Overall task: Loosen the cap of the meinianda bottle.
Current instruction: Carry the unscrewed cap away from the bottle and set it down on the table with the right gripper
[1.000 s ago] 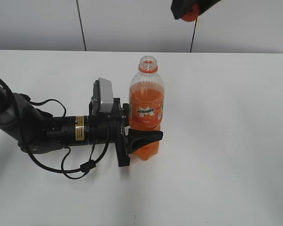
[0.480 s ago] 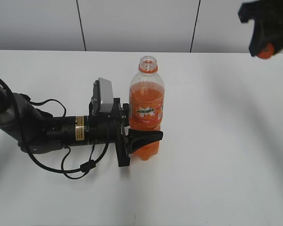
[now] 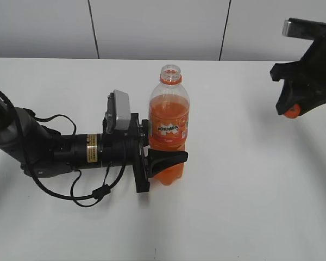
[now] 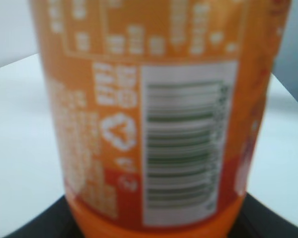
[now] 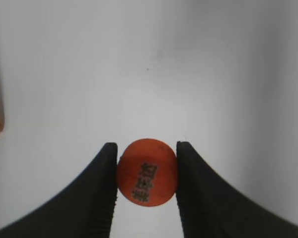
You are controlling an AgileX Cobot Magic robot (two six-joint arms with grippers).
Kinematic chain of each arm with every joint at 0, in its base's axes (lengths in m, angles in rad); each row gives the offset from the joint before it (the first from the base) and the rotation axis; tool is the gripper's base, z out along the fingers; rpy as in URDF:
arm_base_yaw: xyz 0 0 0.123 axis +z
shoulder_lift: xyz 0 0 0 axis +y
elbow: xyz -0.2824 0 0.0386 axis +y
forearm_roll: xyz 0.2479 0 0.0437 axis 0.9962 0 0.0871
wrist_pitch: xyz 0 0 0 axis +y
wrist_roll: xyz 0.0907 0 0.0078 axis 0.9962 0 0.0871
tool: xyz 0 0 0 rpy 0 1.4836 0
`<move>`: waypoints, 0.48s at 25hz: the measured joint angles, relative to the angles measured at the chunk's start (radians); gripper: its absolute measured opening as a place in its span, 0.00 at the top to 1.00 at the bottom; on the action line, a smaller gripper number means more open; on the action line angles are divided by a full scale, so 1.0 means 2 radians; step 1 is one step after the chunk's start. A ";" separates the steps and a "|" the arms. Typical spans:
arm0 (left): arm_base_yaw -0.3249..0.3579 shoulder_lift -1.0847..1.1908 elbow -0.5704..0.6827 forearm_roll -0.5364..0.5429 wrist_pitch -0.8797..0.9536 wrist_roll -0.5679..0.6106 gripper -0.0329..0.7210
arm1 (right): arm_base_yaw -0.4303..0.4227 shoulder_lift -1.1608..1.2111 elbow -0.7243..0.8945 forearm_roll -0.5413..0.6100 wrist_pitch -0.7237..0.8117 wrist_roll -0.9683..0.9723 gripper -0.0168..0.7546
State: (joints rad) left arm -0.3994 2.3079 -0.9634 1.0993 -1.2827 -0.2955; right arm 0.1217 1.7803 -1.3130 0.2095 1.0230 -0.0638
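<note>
I need to set the orange cap down on the white table [image 3: 260, 146], between my right gripper and the meinianda bottle.
The meinianda bottle [image 3: 169, 128] stands upright mid-table, its mouth open with no cap on it. My left gripper [image 3: 165, 159] lies low on the table and is shut on the bottle's lower body; the label and barcode [image 4: 181, 148] fill the left wrist view. My right gripper [image 3: 292, 110] hangs above the table at the right edge, shut on the small orange cap [image 3: 293, 111]. In the right wrist view the cap [image 5: 147, 171] sits pinched between the two black fingers [image 5: 102, 193], its printed top facing the camera, over bare white table.
The white table [image 3: 244, 206] spreads around the bottle. A grey panelled wall [image 3: 152, 27] runs behind the table's far edge. The left arm and its cables [image 3: 60, 152] lie across the table's left side.
My right gripper has carried the cap from above the bottle's mouth rightward and downward to the right side of the table. The left gripper and bottle have not moved.
</note>
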 joint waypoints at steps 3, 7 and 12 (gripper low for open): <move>0.000 0.000 0.000 0.000 0.000 0.000 0.46 | 0.002 0.034 0.000 0.022 -0.029 -0.017 0.63; 0.000 0.000 0.000 0.000 0.000 0.000 0.46 | 0.007 0.078 0.000 0.021 -0.048 -0.023 0.63; 0.000 0.000 0.000 0.000 0.000 0.000 0.46 | 0.008 0.115 0.001 0.021 -0.062 -0.026 0.63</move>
State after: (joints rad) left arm -0.3994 2.3079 -0.9634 1.0993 -1.2827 -0.2955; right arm 0.1387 2.0095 -1.3120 0.2525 0.8980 -0.1163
